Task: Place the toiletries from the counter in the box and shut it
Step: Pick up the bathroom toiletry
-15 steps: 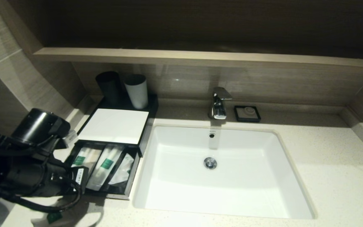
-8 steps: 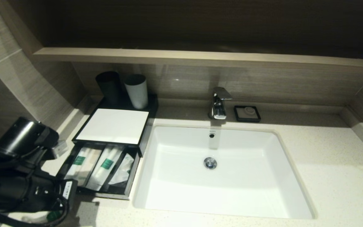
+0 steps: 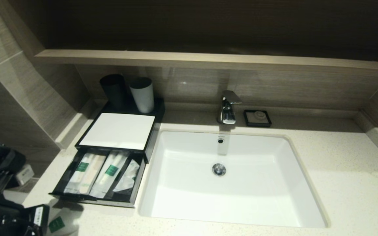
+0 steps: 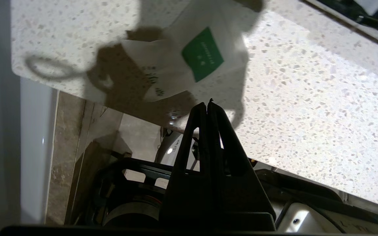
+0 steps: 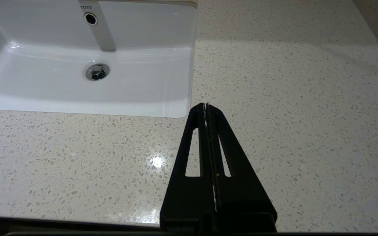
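Note:
My left gripper's shut fingers stop short of the white packet, so next I open them, reach further and pinch the packet's near edge [image 4: 178,92].
The black box [image 3: 116,131] with a white top panel stands left of the basin, its front drawer [image 3: 94,200] pulled out. Two long sachets [image 3: 84,170] with green labels and a crumpled clear packet [image 3: 126,175] lie in the drawer. A small white packet with a green square label [image 3: 56,224] lies on the counter [image 3: 340,183] in front of the drawer; it also shows in the left wrist view [image 4: 192,62]. My left gripper [image 4: 207,104] is shut and empty, just short of that packet at the counter's near edge. My right gripper [image 5: 205,105] is shut and empty above the counter beside the basin's near right corner.
A black cup [image 3: 113,90] and a white cup [image 3: 142,93] stand on the back of the box. The white basin [image 3: 228,196], the faucet [image 3: 228,106] and a black soap dish [image 3: 257,118] lie to the right. A wood-look ledge [image 3: 208,60] overhangs the back. My left arm [image 3: 2,209] fills the near left corner.
My left arm has drawn back toward the near left, away from the drawer. The left end of the drawer front has come into view.

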### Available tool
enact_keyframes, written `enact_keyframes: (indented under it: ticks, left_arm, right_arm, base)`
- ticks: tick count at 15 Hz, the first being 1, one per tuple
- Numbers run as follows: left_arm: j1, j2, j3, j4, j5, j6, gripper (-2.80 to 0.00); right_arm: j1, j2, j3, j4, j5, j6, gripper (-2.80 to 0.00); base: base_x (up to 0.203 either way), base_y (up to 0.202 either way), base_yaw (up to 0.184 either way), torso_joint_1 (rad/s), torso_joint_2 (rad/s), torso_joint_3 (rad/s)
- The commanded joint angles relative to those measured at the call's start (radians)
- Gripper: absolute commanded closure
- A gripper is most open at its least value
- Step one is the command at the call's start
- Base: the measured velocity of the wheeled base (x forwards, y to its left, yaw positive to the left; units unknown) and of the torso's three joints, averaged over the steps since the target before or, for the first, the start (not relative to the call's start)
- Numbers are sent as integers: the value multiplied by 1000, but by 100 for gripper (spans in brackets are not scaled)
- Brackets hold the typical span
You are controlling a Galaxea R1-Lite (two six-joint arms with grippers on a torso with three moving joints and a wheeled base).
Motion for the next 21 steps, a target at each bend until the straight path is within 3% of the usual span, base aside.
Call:
enact_keyframes:
  ticks: [1, 6, 7, 21]
  left_arm:
    - [41, -9, 28, 2, 1, -4, 0]
    - [46, 13, 41, -12, 0, -25, 0]
    - [46, 21, 39, -15, 1, -24, -274]
    - [46, 143, 60, -95, -8, -21, -280]
  right_arm:
    - [0, 0, 0, 0, 0, 0, 0]
    - [0, 0, 0, 0, 0, 0, 0]
    - [0, 0, 0, 0, 0, 0, 0]
    - [0, 0, 0, 0, 0, 0, 0]
  base:
    - [0, 0, 0, 0, 0, 0]
    - [0, 0, 0, 0, 0, 0]
    - [0, 0, 0, 0, 0, 0]
    - [0, 0, 0, 0, 0, 0]
